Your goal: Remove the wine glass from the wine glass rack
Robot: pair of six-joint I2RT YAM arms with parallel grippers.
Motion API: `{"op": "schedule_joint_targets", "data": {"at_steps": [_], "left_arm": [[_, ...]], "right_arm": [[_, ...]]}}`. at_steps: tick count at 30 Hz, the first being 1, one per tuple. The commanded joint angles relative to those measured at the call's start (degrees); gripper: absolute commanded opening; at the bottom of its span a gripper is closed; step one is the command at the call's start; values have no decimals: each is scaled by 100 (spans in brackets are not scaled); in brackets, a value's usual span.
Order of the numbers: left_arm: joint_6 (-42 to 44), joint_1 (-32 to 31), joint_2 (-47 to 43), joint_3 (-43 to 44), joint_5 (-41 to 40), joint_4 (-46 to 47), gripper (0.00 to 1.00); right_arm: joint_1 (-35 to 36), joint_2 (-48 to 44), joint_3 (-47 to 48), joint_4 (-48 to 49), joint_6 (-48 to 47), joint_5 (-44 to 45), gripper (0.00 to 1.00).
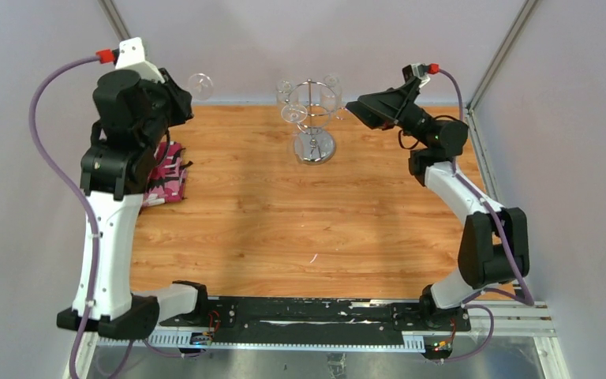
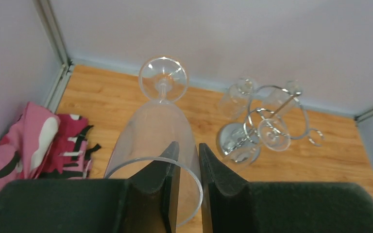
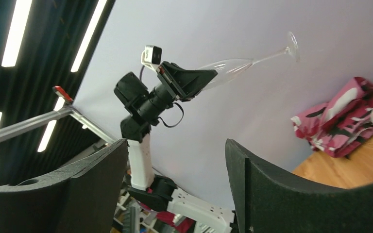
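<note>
I should let go of the wine glass with my left gripper on the wooden table [image 1: 222,158] [image 2: 135,145] between the pink cloth and the rack, closer to the cloth. The wine glass is still held in the air.
My left gripper [image 2: 188,145] is shut on the rim of a clear wine glass [image 2: 150,126], one finger inside the bowl and one outside. The glass is held in the air at the far left, its foot [image 1: 200,84] pointing at the back wall, well apart from the wine glass rack. It also shows in the right wrist view [image 3: 233,68]. The chrome wine glass rack [image 1: 313,118] stands at the back middle of the table with other glasses hanging on it [image 2: 267,126]. My right gripper [image 1: 355,106] is open and empty just right of the rack.
A pink patterned cloth [image 1: 167,178] lies at the left table edge under my left arm [image 2: 39,141]. The back wall and corner posts are close behind the rack. The wooden table [image 1: 300,229] lies between the arms.
</note>
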Motion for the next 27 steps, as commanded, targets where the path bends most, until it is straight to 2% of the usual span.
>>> {"op": "schedule_joint_targets", "data": {"at_steps": [1, 5, 10, 19, 27], "left_arm": [[685, -13, 781, 1075, -248, -1645, 0], [954, -13, 1539, 1776, 43, -2216, 0], [1272, -21, 2494, 2234, 864, -2667, 0], [1495, 7, 3946, 2675, 472, -2861, 0], [1371, 373, 5062, 3494, 705, -2870, 0]], "right_arm": [[-334, -494, -64, -1041, -885, -595, 77], [-528, -712, -35, -2005, -1493, -752, 77], [-678, -815, 32, -2806, -2022, -842, 77], [-760, -628, 98, -3284, -2342, -960, 77], [-824, -502, 144, -3351, -2445, -1003, 77]]}}
